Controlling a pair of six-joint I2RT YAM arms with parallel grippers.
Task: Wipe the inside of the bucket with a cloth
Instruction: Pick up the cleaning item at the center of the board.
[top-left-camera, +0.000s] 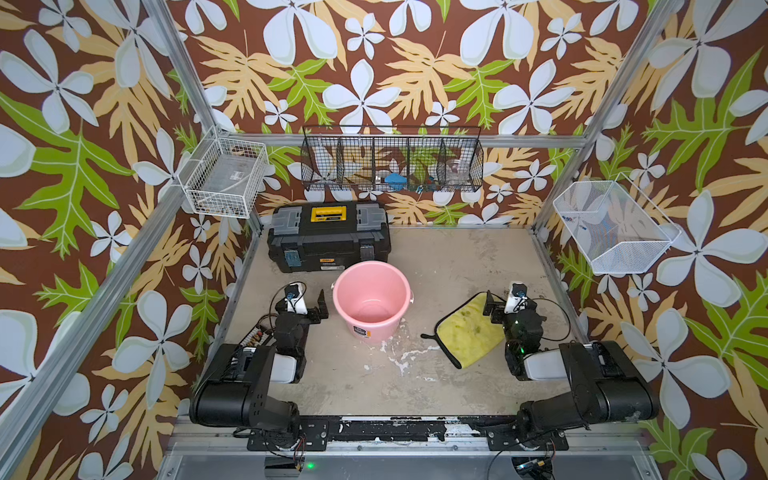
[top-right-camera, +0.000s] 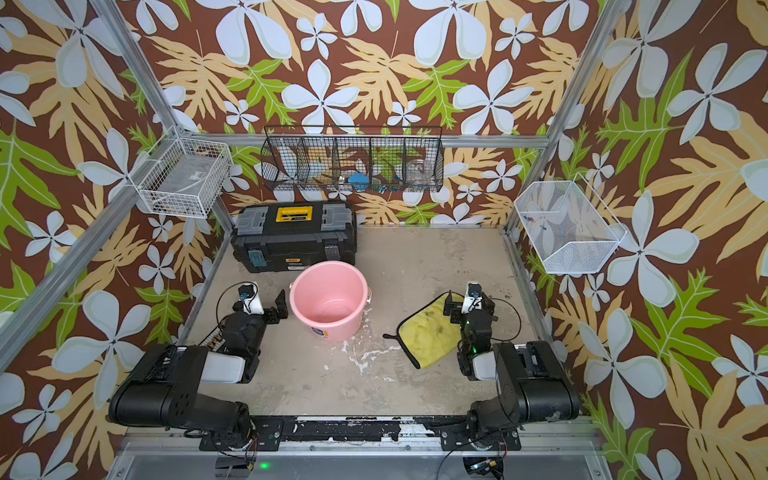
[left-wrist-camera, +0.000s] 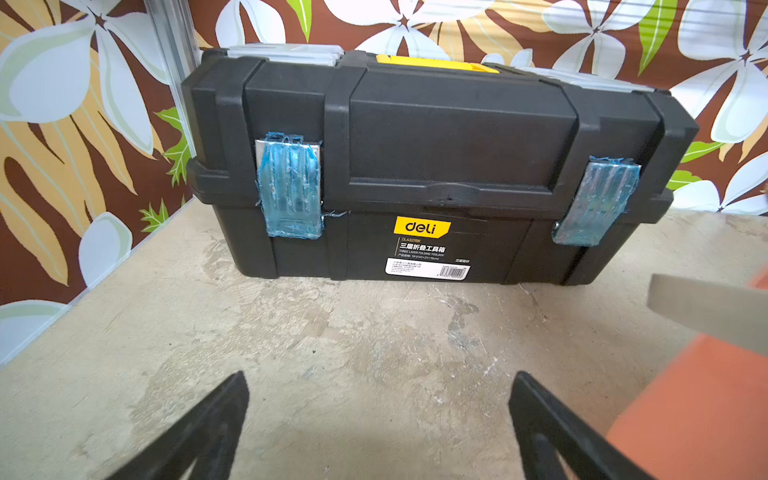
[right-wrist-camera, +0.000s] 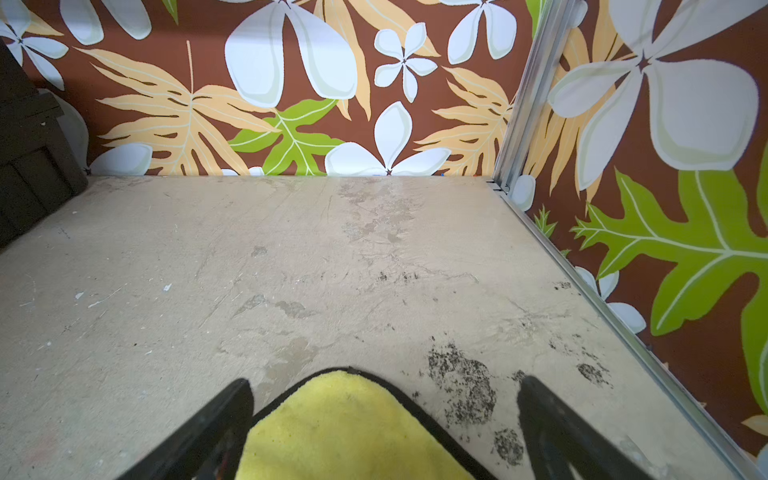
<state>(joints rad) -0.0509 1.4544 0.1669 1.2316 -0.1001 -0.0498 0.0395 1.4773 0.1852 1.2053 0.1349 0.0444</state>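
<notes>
I will next move my right gripper in from the cloth's far corner and pinch up a fold at the middle part (top-left-camera: 473, 328) of the yellow cloth.
The pink bucket (top-left-camera: 386, 328) (top-right-camera: 345, 324) stands upright and empty in the middle of the table; its side shows at the edge of the left wrist view (left-wrist-camera: 698, 415). The yellow cloth (top-left-camera: 467, 332) (top-right-camera: 430, 332) lies flat to the bucket's right, black trim toward the bucket. My left gripper (top-left-camera: 305, 301) (left-wrist-camera: 380, 376) is open just left of the bucket, over bare table, facing the toolbox. My right gripper (top-left-camera: 505, 297) (right-wrist-camera: 385, 380) is open above the cloth's far corner (right-wrist-camera: 349, 428), which lies on the table well below the spread fingers, not gripped.
A black-and-yellow toolbox (top-left-camera: 328, 237) (left-wrist-camera: 415, 166) sits behind the bucket at the back left. Wire baskets hang on the walls: white (top-left-camera: 224, 183), black (top-left-camera: 392, 160), white mesh (top-left-camera: 615, 226). White flecks mark the table (top-left-camera: 395, 357) in front of the bucket.
</notes>
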